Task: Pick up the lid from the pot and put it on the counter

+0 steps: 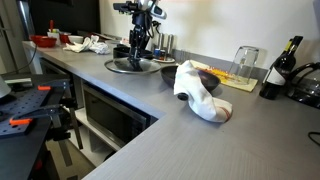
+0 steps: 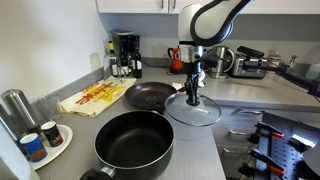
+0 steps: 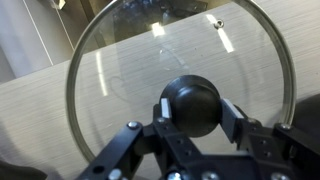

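Observation:
I will release the lid on the grey counter (image 1: 137, 83) (image 3: 189, 110) between the black pot and the dark bowl.
The lid (image 2: 193, 108) is held up in my gripper above the grey counter (image 2: 205, 145), to the right of the black pot (image 2: 135, 140), which stands uncovered at the front. In the wrist view its glass (image 3: 150, 55) fills the frame over the counter. My gripper (image 3: 190, 112) comes down from above, and its two pads sit against either side of the lid's dark knob (image 3: 190, 100). In both exterior views the gripper (image 1: 137, 50) (image 2: 192, 88) stands upright over the lid (image 1: 130, 66).
A dark bowl (image 2: 150, 96) lies just behind the lid, with a yellowish printed cloth (image 2: 95, 97) beyond it. A white cloth (image 1: 200, 92), bottles (image 1: 283, 65) and a glass jug (image 1: 245, 62) stand along the counter (image 1: 150, 125). A coffee maker (image 2: 125, 55) is at the back.

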